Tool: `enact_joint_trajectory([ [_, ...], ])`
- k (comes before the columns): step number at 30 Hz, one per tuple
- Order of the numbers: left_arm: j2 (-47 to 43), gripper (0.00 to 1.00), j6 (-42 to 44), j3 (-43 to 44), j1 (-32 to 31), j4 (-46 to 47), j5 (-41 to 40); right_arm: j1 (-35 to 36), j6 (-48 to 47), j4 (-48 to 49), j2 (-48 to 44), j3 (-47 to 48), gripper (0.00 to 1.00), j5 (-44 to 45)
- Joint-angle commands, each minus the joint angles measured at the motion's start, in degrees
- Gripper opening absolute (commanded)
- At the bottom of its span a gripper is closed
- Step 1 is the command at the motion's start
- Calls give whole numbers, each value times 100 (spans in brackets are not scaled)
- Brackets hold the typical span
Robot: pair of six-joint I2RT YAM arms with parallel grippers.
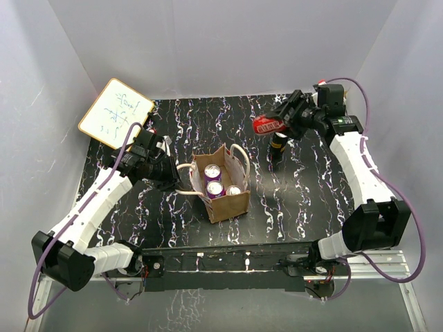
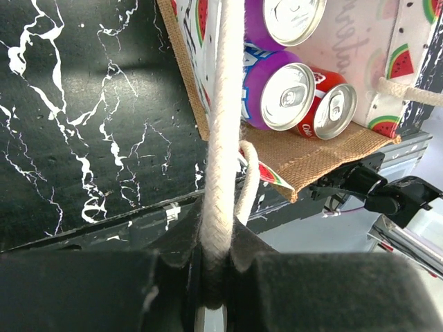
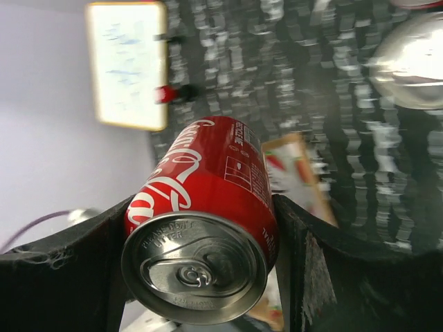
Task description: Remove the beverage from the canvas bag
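The robot's right gripper should put the red Coca-Cola can, now in the air away from the bag, down on the black table (image 1: 278, 171) in front of the dark can.
The tan canvas bag (image 1: 227, 204) stands open at the table's middle with two purple cans (image 1: 215, 189) and one red can (image 1: 234, 190) upright inside. My left gripper (image 1: 172, 175) is shut on the bag's off-white left handle (image 2: 225, 138); the rope runs between its jaws (image 2: 216, 277) toward the bag's brown wall (image 2: 304, 155). The left wrist view shows the purple cans (image 2: 277, 90) and the red can (image 2: 331, 111) from above. My right gripper (image 1: 278, 124) is shut on a red Coca-Cola can (image 3: 208, 200), holding it sideways in the air at the far right, away from the bag.
A small whiteboard (image 1: 116, 113) leans at the back left. A dark can or bottle (image 1: 277, 146) stands on the table right under my right gripper; its silvery top (image 3: 415, 62) shows blurred in the right wrist view. White walls enclose the black marbled table (image 1: 311, 187).
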Motion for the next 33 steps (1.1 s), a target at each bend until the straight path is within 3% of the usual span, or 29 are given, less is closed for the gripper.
enact_joint_trajectory([
  [1,34,0,349,201,27,-378,25,-64,-1563,-759,-715,-153,8,900],
  [10,243,0,438,218,27,-296,134,-68,-2138,-697,-1521,-1840,8,2070],
  [16,195,0,464,83,28,-241,184,-66,-2583,355,-1621,-2567,8,2722],
  [25,196,0,435,173,27,-260,168,-52,-3084,1186,-838,-2623,8,2836],
  [33,169,0,370,135,27,-226,263,72,-3223,1339,-307,-2439,8,3008],
])
